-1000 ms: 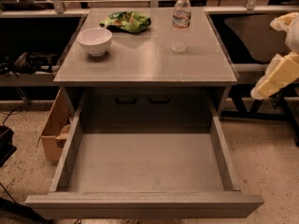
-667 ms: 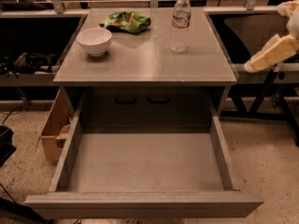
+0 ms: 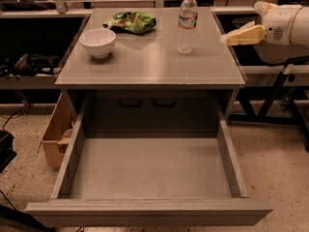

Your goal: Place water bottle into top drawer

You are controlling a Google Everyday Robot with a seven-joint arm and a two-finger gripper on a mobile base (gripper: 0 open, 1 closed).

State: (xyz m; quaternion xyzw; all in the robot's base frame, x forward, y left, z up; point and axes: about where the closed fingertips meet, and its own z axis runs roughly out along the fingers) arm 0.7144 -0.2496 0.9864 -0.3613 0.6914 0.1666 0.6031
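Next, I close my gripper around the middle, on the water bottle's label band [image 3: 187, 20].
The water bottle [image 3: 186, 22], clear with a white cap and a pale label band, stands upright at the back right of the grey cabinet top [image 3: 149, 64]. The top drawer [image 3: 149, 170] is pulled fully open toward me, with nothing inside it. My gripper [image 3: 231, 37] is at the right edge of the view, well above the cabinet top and a short way right of the bottle, pointing left toward it. It does not touch the bottle.
A white bowl [image 3: 97, 42] sits at the left of the cabinet top and a green snack bag [image 3: 131, 21] lies behind it. A brown cardboard box [image 3: 55, 134] stands on the floor left of the cabinet. Dark tables flank both sides.
My gripper has moved back from nearer the front at the right edge and swung left, ending well above the cabinet top and closer to the bottle. The bottle, bowl and drawer have not moved.
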